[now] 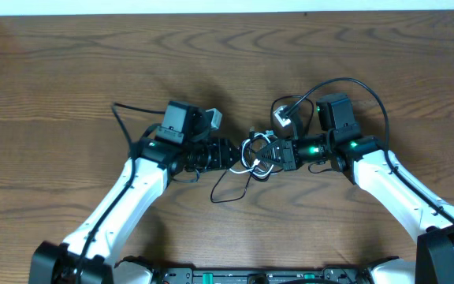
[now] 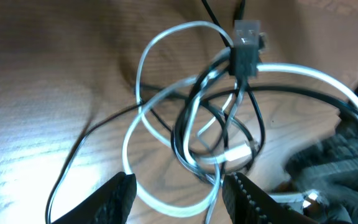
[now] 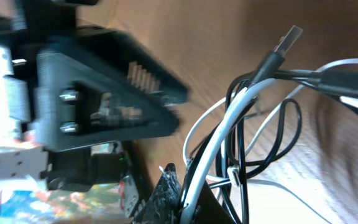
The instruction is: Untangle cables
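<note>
Next, my right gripper will pull away from my left gripper, and the white cable (image 1: 243,162) will slip out of its shut fingers.
The white cable (image 1: 252,147) and the black cable (image 1: 228,189) are held up tangled in the air between both arms. In the left wrist view the white cable (image 2: 166,37) loops round the black cable (image 2: 257,121), and a USB plug (image 2: 247,37) sits on top. My left gripper (image 1: 231,155) is open, and its fingers (image 2: 114,199) straddle the lowest white loop without touching it. My right gripper (image 1: 280,154) is shut on the white cable (image 3: 229,124) at the knot's right side, with black strands (image 3: 291,134) running alongside.
Thick black arm wires (image 1: 353,83) (image 1: 120,118) arc behind the right arm and the left arm. The wooden table's far edge (image 1: 211,13) runs along the top. The left gripper's body (image 3: 104,93) looms close in the right wrist view.
</note>
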Motion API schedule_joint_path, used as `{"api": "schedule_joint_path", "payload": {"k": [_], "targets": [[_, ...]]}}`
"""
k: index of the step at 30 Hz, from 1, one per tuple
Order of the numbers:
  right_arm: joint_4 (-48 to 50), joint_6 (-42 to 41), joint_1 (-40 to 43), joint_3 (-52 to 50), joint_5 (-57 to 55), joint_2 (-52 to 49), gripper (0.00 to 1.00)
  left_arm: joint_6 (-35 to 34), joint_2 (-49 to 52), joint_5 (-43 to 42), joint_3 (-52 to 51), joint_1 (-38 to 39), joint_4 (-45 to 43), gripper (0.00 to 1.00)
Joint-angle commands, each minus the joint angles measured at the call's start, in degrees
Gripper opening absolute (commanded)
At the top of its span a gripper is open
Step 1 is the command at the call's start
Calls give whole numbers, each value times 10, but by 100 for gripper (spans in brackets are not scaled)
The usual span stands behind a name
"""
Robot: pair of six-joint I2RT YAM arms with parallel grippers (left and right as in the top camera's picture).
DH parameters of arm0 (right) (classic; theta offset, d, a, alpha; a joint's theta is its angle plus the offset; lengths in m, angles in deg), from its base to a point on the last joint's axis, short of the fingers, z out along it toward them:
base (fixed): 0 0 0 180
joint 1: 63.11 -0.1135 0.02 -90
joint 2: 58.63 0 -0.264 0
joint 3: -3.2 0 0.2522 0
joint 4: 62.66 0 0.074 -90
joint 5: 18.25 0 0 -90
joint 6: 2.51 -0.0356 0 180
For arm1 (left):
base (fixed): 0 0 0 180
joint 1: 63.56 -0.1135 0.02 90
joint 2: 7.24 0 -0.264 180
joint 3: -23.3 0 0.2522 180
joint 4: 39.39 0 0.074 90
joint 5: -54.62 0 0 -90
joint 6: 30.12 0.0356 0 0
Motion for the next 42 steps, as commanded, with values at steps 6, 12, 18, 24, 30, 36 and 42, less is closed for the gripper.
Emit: {"api": "schedule_joint_path", "payload": {"k": [6,12,18,24,30,36,42], "targets": [[3,9,1,1,54,5,1,-1,52,3,5,5,-33,50],[7,9,1,1,66,5,1,-1,80,3,5,5,-36,50],[11,9,1,1,74,5,1,-1,89,3,5,15,-40,49],[13,9,-7,1,74,5,1,-1,89,3,5,46,-59,50],[15,9,-19,1,73,5,1,-1,89,56,5,66,-53,40],[12,10,-19,1,44,5,1,0,89,144,5,63,3,8],[-56,10,-19,1,-171,5,1,4,89,213,5,46,65,7]]}}
